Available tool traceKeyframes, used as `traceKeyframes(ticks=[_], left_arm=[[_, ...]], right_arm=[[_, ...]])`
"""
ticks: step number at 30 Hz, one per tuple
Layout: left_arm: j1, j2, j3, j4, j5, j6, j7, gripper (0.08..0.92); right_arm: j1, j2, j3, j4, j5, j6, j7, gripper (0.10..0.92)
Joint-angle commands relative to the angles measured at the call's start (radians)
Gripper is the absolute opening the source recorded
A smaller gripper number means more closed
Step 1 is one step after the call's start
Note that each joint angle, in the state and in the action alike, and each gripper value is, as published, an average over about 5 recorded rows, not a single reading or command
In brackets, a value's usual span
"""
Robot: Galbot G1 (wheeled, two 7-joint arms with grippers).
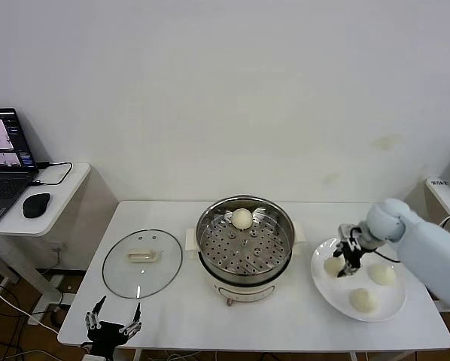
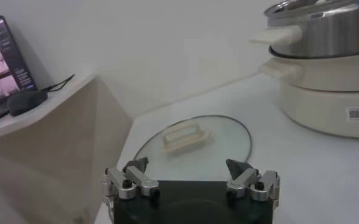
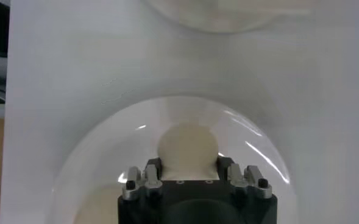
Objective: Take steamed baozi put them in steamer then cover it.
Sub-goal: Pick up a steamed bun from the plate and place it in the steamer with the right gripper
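The robot's right gripper needs to release the baozi inside the steamer, on the perforated tray's side (image 1: 217,244) nearest the glass cover.
The steamer (image 1: 207,248) stands at the table's middle with one steamed baozi (image 1: 242,218) on the far side of its perforated tray. On the white plate (image 1: 326,289) to the right lie three more baozi. My right gripper (image 1: 348,265) is down over the leftmost one (image 1: 333,265), shut on it. The right wrist view shows this baozi (image 3: 188,145) between the fingers (image 3: 152,168), still on the plate (image 3: 100,164). The glass cover (image 1: 142,265) lies flat left of the steamer. My left gripper (image 1: 114,322) hangs open and holds nothing at the front left edge, with the cover (image 2: 228,143) ahead of it.
Two free baozi (image 1: 382,274) (image 1: 363,300) lie on the plate's right and near side. A side table at the left carries a laptop (image 1: 3,162) and a mouse (image 1: 35,204). The steamer's base and side handle (image 2: 325,91) show in the left wrist view.
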Motion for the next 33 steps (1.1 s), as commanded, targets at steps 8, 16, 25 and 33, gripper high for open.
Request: traceKeyframes(ticks=[8,16,25,33], left_arm=[[-0.007,0.012,-0.005,0.000,0.000,-0.006,-0.009,0.823],[-0.003,0.012,-0.007,-0.029,-0.002,-0.007,-0.007,0.823],[-0.006,0.006,-0.015,-0.047,-0.005,-0.007,-0.009,0.823],[-0.007,0.015,-0.027,-0.063,-0.009,-0.007,-0.009,0.823]], right_arm=[[0.656,0.077,-0.353,0.047,0.317,-0.050,-0.068,0.551],[0.772,0.276,-0.458,0.014,0.440,-0.111,-0.075,0.551],[0.735,0.492,-0.530,-0.057,0.492,-0.169,-0.060,0.554],[0.647,0.618,-0.564,-0.162,0.473,-0.193,-0.031,0.551]])
